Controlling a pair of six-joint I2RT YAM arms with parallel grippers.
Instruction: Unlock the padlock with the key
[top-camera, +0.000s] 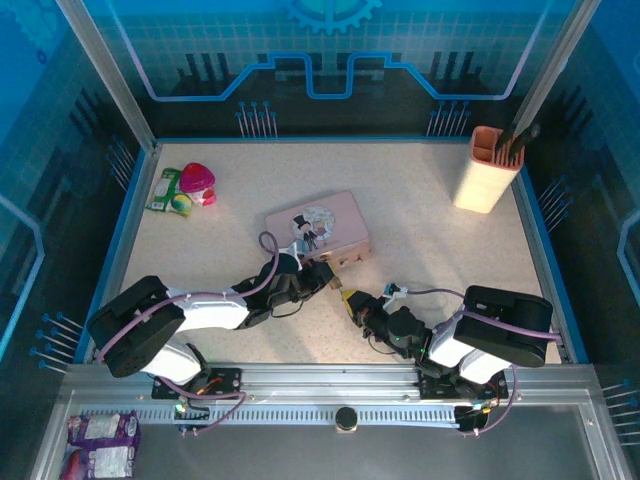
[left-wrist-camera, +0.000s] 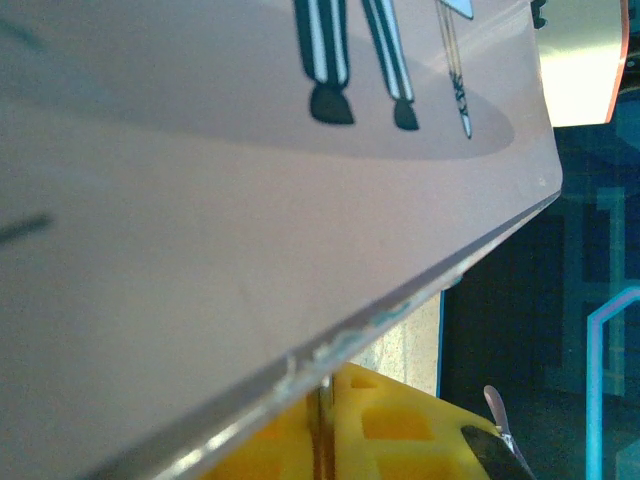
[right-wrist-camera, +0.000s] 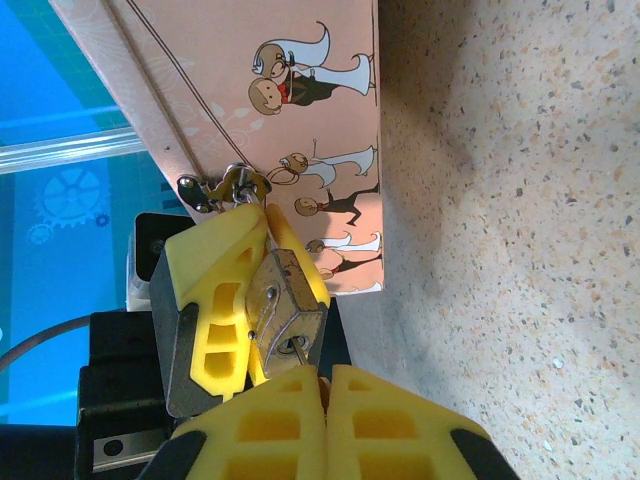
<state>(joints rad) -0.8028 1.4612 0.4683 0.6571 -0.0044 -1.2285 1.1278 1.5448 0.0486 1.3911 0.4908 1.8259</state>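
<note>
My right gripper is rolled far over at the padlock's keyhole, so it should open its fingers, roll back level and grab the key's head (right-wrist-camera: 323, 390) to turn it more.
The small brass padlock (right-wrist-camera: 285, 310) hangs from the clasp of the pink tin (right-wrist-camera: 250, 120) at the middle of its front side. My left gripper (top-camera: 322, 276) is shut on the padlock, its yellow fingers (right-wrist-camera: 215, 290) clamped around the body. My right gripper (right-wrist-camera: 325, 385) is shut on the thin dark key (right-wrist-camera: 308, 366), and the key's blade sits in the keyhole on the padlock's bottom face. In the left wrist view the pink tin (left-wrist-camera: 250, 200) looms close above my left gripper (left-wrist-camera: 325, 425), whose fingers are pressed together. From above, my right gripper (top-camera: 350, 298) meets the left just in front of the tin (top-camera: 318, 230).
A peach holder (top-camera: 488, 168) with dark tools stands at the back right. A pink-lidded tub (top-camera: 197, 180) and a green packet (top-camera: 168, 192) lie at the back left. Snack bags (top-camera: 100, 440) lie beyond the front rail at the lower left.
</note>
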